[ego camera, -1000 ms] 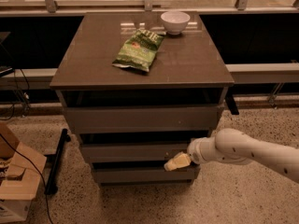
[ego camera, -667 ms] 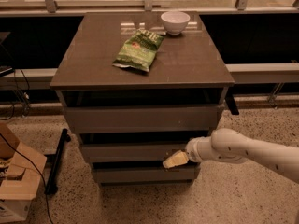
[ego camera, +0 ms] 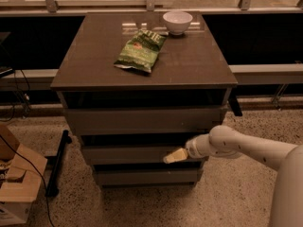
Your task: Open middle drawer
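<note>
My gripper's fingers rest at mid-height against the middle drawer's flat front, so they should move up to the middle drawer's top edge (ego camera: 174, 146) before pulling.
The grey-brown cabinet (ego camera: 142, 56) has three flat, handleless drawer fronts stacked one above the other. The middle drawer (ego camera: 123, 154) is the mid-sized front, with a dark gap above it and another below it. My gripper (ego camera: 174, 156) comes in from the right on a white arm. Its cream tip is at the right part of the middle drawer's front, at mid-height, above the gap over the bottom drawer (ego camera: 142, 177). The top drawer (ego camera: 142, 121) is the tallest front.
On the cabinet top lie a green chip bag (ego camera: 140, 51) and a white bowl (ego camera: 177, 22). A cardboard box (ego camera: 16, 183) and a cable lie on the floor at the left, next to a black bar (ego camera: 57, 162). A railing runs behind.
My gripper has shifted slightly left along the middle drawer's front. The drawer fronts look unmoved.
</note>
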Controlling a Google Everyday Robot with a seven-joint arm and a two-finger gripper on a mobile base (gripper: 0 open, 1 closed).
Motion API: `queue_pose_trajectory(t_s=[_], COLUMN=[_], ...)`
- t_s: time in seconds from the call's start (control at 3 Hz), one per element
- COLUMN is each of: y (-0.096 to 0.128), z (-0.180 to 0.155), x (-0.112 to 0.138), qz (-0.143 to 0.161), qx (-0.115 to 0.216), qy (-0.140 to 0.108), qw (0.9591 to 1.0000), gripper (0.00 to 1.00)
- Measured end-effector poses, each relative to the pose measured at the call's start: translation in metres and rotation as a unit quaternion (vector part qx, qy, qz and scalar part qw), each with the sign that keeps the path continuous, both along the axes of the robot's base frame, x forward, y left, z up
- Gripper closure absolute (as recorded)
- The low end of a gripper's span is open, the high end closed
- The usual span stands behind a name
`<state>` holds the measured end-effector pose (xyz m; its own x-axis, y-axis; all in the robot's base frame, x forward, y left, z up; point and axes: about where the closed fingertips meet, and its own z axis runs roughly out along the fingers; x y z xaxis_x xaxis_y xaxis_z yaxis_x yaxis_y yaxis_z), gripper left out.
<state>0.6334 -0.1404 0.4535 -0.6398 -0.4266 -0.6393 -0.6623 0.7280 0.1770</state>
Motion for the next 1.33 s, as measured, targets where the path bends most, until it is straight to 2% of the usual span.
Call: queue_pose_trajectory(t_s=[0.33,0.67,1.0,1.33], y=[0.0063,0.0071,0.0071,0.0072], z=[-0.0196,-0.0274,-0.0239,-0.0175], x=[0.0136,0.0057,0.0057,0.0057], qz=[0.016,0.024,0.024,0.024], qx=[-0.008,-0.014,-0.014,-0.014], qy=[0.022,0.039,0.039,0.039], qw=[0.9996,0.9988,0.9988,0.9988], gripper=[0.03,0.27,0.49,0.4])
